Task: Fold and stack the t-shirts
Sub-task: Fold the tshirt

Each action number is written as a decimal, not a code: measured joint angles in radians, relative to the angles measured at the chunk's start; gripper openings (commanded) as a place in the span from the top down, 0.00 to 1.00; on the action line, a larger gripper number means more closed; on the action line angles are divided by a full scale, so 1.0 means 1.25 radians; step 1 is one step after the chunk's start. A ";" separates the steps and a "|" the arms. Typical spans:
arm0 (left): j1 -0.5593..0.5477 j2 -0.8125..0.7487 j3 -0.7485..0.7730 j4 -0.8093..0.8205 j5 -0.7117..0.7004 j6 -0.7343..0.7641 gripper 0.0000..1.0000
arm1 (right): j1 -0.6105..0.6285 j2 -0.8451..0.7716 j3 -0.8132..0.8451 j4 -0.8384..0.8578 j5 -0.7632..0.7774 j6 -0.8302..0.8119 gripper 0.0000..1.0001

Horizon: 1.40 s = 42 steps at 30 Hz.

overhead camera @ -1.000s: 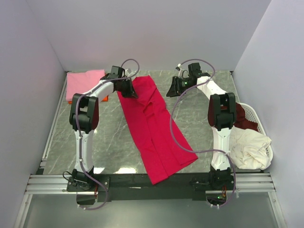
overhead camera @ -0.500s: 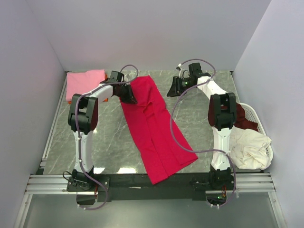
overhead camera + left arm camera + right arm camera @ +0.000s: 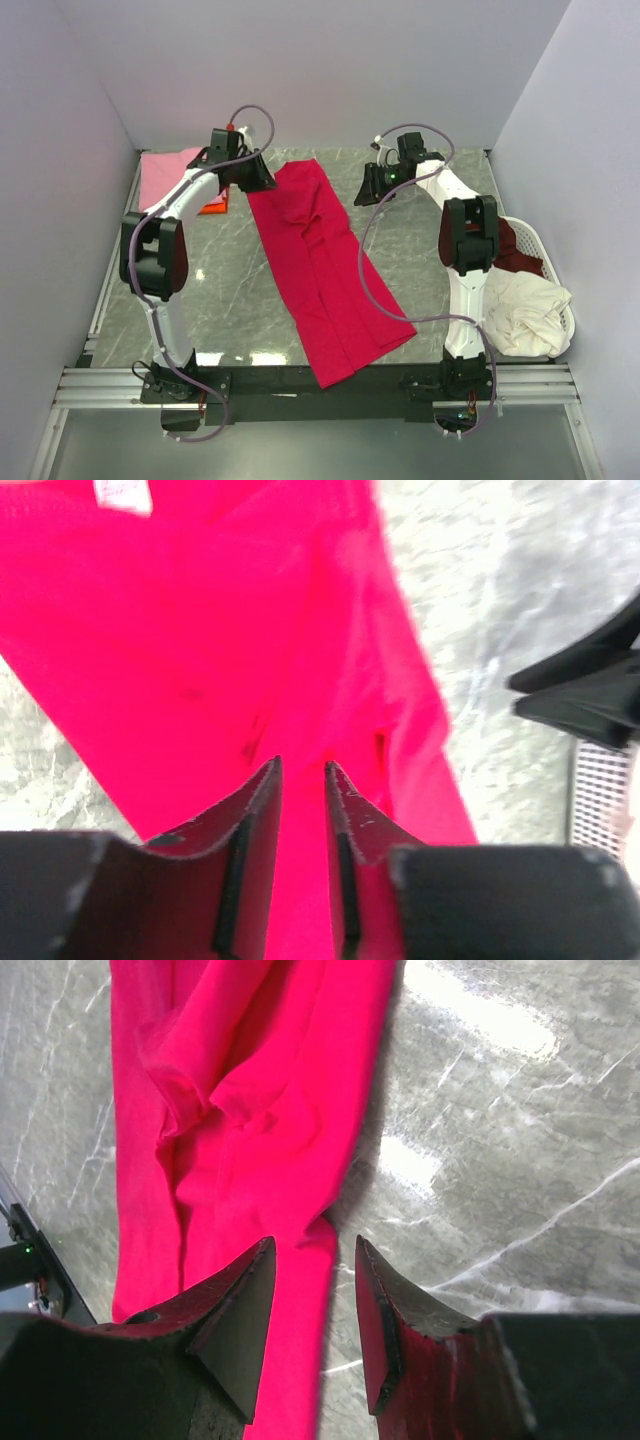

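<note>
I should use my left gripper to pinch the fabric (image 3: 277,209) beside the wrinkles bunched up near the red t-shirt's far end and pull it smooth before folding.
A crimson red t-shirt (image 3: 320,270), folded into a long strip, lies diagonally across the marble table. In the left wrist view its white neck label (image 3: 122,492) shows at the top. My left gripper (image 3: 262,180) hovers at the strip's far left corner. Its fingers (image 3: 300,767) stand slightly open with nothing between them, and the red fabric (image 3: 250,630) lies below. My right gripper (image 3: 362,188) hangs open just right of the strip's far end. From its wrist, the jaws (image 3: 313,1243) straddle the edge of the red t-shirt (image 3: 250,1110) without touching it.
A folded pink t-shirt (image 3: 165,170) lies on an orange one (image 3: 212,207) at the far left corner. A white oval basket (image 3: 548,262) at the right holds a cream t-shirt (image 3: 525,310) and a maroon one (image 3: 512,250). Walls close in the table on three sides.
My left gripper has opened, let go of the red t-shirt's far left corner and drawn back to the left. The right arm has not moved.
</note>
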 measured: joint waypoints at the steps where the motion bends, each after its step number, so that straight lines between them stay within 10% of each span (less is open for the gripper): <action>1: 0.003 -0.011 0.000 0.006 0.006 -0.004 0.69 | 0.000 -0.002 0.000 -0.003 0.001 -0.002 0.55; 30: -0.016 0.132 -0.043 0.024 0.052 -0.053 0.58 | 0.208 -0.037 0.065 -0.094 0.068 -0.151 0.55; 42: -0.016 0.157 -0.030 0.037 0.080 -0.080 0.94 | 0.190 -0.037 0.037 -0.096 0.064 -0.152 0.55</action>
